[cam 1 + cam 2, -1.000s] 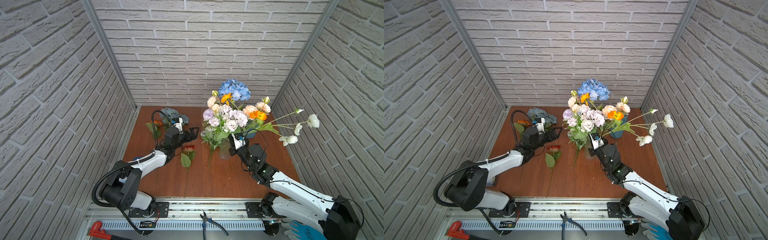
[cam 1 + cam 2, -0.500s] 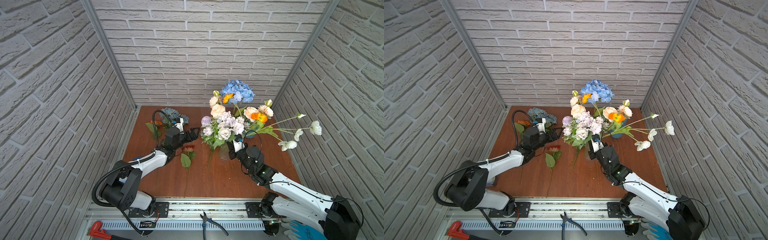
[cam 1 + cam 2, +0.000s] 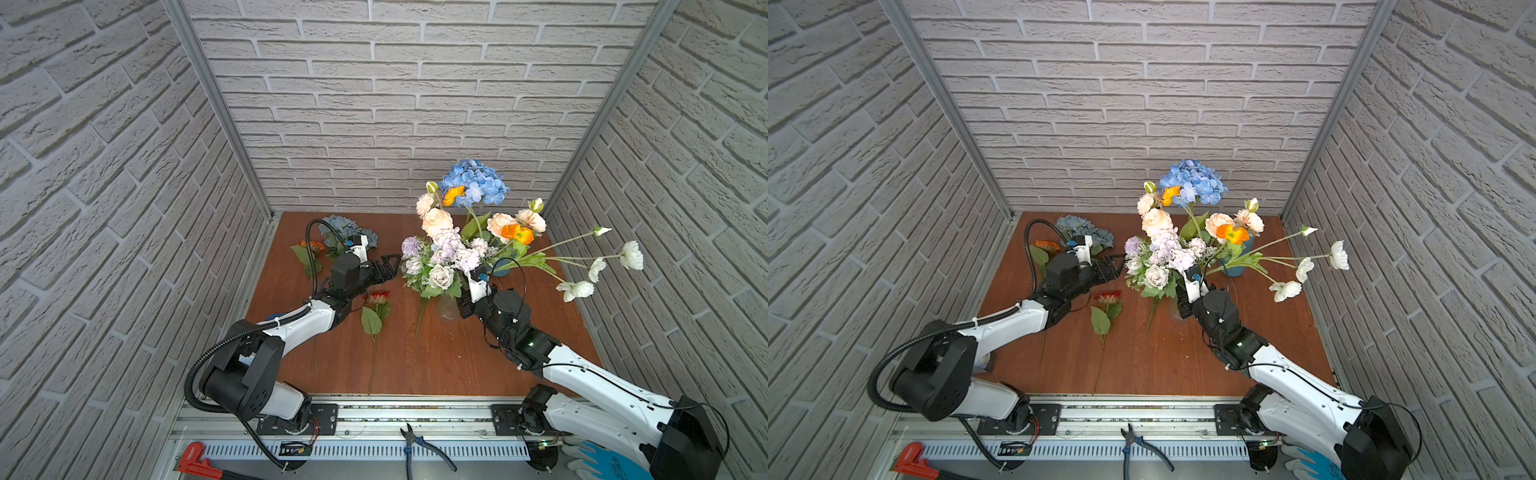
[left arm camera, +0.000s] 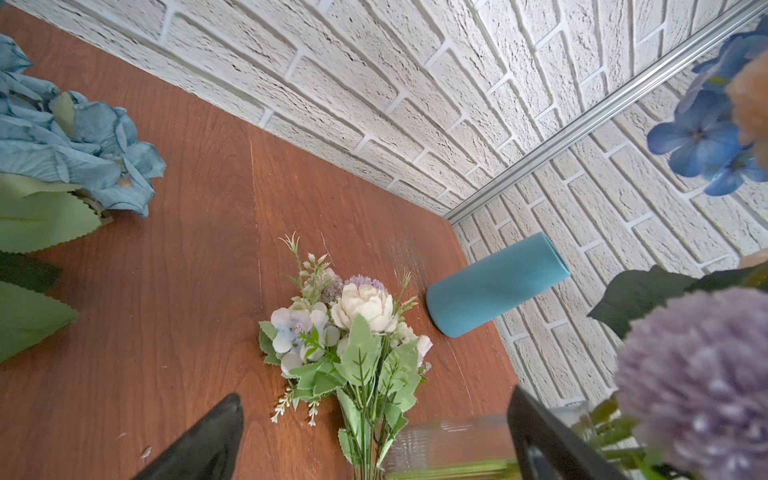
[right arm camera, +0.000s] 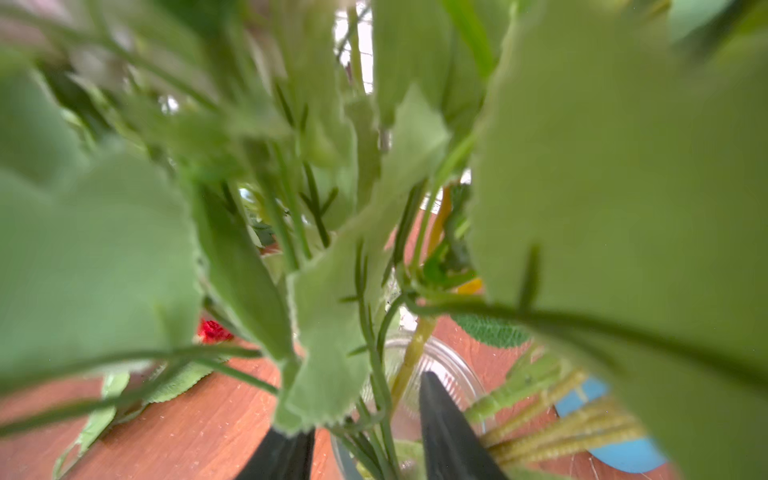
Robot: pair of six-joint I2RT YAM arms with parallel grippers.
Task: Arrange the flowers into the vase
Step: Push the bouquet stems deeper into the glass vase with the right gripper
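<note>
Next, my right gripper opens, lets the lilac-white flowers settle and takes their stems higher up (image 5: 368,276), because it has the flowers low, with its fingers at the opening of the vase.
A clear glass vase (image 3: 448,308) stands mid-table and holds several flowers: a blue hydrangea (image 3: 474,183), peach roses (image 3: 436,220), white poppies (image 3: 598,268) and a lilac-white bunch (image 3: 446,253). My right gripper (image 5: 365,409) is at the vase mouth (image 5: 451,363), open, with thin green stems (image 5: 376,374) loose between its fingers. My left gripper (image 3: 390,266) hovers open and empty just left of the bouquet. On the table lie another lilac-white bunch (image 4: 353,328), a red daisy (image 3: 376,297), an orange daisy (image 3: 311,246) and a dusty blue hydrangea (image 3: 347,230).
A teal cup (image 4: 494,286) stands behind the vase near the right wall. Brick walls close in the back and both sides. Pliers (image 3: 419,444), a red wrench (image 3: 195,457) and a blue glove (image 3: 602,461) lie beyond the front rail.
My right gripper's jaws have parted from shut. The lilac-white bunch has sunk lower among the bouquet, and the bouquet has swayed slightly. The left arm has not moved.
</note>
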